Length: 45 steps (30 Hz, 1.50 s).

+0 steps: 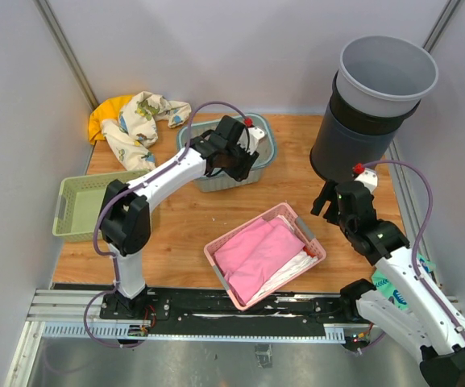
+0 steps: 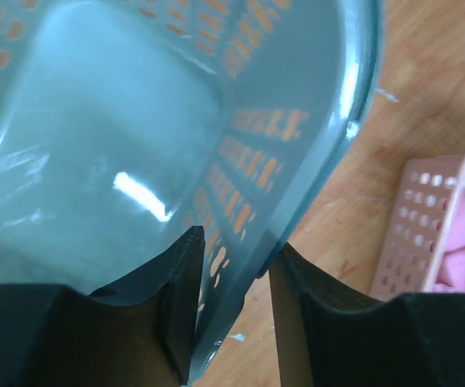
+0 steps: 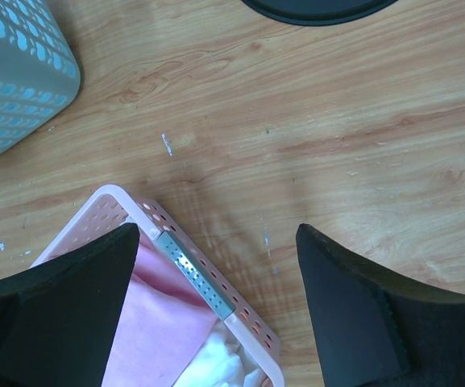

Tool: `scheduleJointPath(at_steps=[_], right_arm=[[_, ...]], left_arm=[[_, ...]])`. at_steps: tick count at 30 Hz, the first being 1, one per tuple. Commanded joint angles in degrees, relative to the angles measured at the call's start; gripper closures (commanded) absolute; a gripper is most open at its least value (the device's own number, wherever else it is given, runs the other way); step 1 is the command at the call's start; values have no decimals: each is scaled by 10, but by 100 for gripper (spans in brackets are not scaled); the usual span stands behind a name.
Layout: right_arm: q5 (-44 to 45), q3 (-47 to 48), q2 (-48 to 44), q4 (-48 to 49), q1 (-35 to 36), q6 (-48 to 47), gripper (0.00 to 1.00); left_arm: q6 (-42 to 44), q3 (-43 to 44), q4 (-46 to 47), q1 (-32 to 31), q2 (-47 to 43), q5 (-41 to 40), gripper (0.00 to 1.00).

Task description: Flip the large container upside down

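The container's opening faces up, so next my left gripper grabs the container's rim [image 1: 273,151] from above first, then tips it sideways to roll it over.
A blue-grey perforated container [image 1: 203,181] stands upright at the back of the table, left of the middle. My left gripper [image 1: 237,158] reaches down over its right end. In the left wrist view its near wall [image 2: 248,169] runs between the two fingers. One finger [image 2: 180,290] presses the inside and the other [image 2: 296,298] touches the rim outside, so my left gripper [image 2: 234,266] is closing on that wall. My right gripper [image 1: 330,201] hovers open over bare wood between the pink basket and the tall bin, with nothing between its fingers [image 3: 216,234].
A pink basket [image 1: 299,219] of pink and white cloth lies in the middle, its corner [image 3: 127,201] under the right gripper. A tall grey bin [image 1: 377,89] stands at the back right. A green basket [image 1: 67,211] sits at the left edge, and a crumpled cloth [image 1: 139,121] lies at the back left.
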Motion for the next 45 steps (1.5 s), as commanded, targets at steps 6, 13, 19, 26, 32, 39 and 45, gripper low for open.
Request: scheduleJointPath(at_steps=[6,13,19,26,32,39,45], right_arm=[[-1,-5,1,-1,-8,11,21],[1,-7,-3,-2,-8,11,23],[0,-12,-10,-3,-8,15,24],[5,-8,-22,-15,-8,16,24],[12,-3,-38,-23,-8,10,24],[0,-1,-35,-22,-8,10,24],[-19,6,-26,-11,-8,-1,23]], left_arm=[[-53,91,-20,-9,21,78,81],[-120,219,-48,-6,45,126,100],[-302,237,54,42,49,284,100],[-636,28,461,103,23,428,100],[-793,-121,661,149,22,420,100],[-645,-107,506,173,25,412,38],[-415,3,237,173,7,291,3]])
